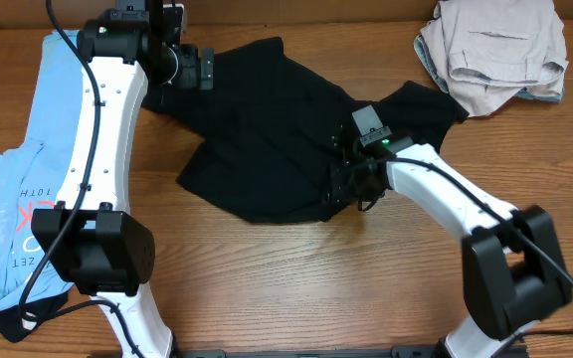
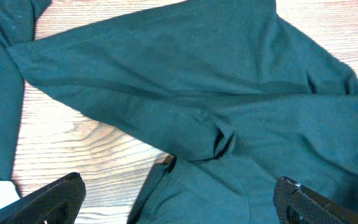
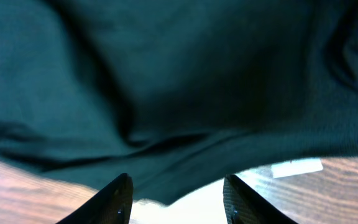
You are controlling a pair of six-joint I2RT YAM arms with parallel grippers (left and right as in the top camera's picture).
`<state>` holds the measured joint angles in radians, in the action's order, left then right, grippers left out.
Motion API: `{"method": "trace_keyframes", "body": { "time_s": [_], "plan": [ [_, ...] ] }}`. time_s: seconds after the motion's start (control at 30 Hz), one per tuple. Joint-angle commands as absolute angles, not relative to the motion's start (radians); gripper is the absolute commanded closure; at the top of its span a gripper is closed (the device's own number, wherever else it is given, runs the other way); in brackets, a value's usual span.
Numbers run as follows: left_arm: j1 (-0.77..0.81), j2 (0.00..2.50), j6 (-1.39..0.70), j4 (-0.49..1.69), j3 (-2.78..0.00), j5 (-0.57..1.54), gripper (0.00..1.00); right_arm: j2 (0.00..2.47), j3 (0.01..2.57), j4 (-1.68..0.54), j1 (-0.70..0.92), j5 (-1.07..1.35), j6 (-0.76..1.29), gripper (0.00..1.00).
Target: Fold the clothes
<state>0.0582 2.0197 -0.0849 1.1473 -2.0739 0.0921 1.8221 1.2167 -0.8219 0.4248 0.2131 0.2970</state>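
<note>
The narrow end [image 1: 155, 102] [image 2: 18, 62] of the black shirt, beside the light blue shirt, is the next place my left gripper needs to go to and close on.
A black shirt [image 1: 267, 129] lies crumpled and spread across the middle of the wooden table. My left gripper [image 1: 203, 68] hovers at its far left edge; in the left wrist view the shirt [image 2: 216, 106] fills the frame and the fingers [image 2: 179, 199] are wide open and empty. My right gripper [image 1: 344, 184] is low over the shirt's near right hem. In the right wrist view the hem [image 3: 185, 124] hangs between the part-open fingers [image 3: 178, 199], which are closing on it.
A light blue shirt with printed letters [image 1: 18, 189] lies along the left edge, partly under the left arm. A heap of beige clothes [image 1: 495, 50] sits at the far right corner. Bare wood [image 1: 296, 288] shows in front.
</note>
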Motion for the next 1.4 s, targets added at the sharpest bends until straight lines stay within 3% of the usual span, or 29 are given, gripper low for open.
{"method": "trace_keyframes", "body": {
  "time_s": [0.0, 0.5, 0.93, 1.07, 1.37],
  "plan": [
    [0.059, 1.979, -0.047, 1.156, -2.088, 0.067, 0.00, 1.850, 1.234, -0.807, 0.419, 0.156, 0.308, 0.50],
    [0.057, 1.979, -0.048, 1.206, -2.088, 0.025, 0.00, 1.860, 1.088, -0.690, 0.367, 0.124, 0.324, 0.49],
    [0.057, 1.979, -0.047, 1.269, -2.088, -0.036, 0.00, 1.860, 1.084, -0.880, 0.116, 0.136, 0.367, 0.48],
    [0.057, 1.979, -0.047, 1.279, -2.088, -0.036, 0.00, 1.860, 1.084, -0.853, 0.059, 0.315, 0.241, 0.48],
    [0.057, 1.990, -0.048, 1.288, -2.088, -0.033, 0.00, 1.860, 1.084, -0.702, 0.204, 0.366, 0.237, 0.44]
  ]
}}
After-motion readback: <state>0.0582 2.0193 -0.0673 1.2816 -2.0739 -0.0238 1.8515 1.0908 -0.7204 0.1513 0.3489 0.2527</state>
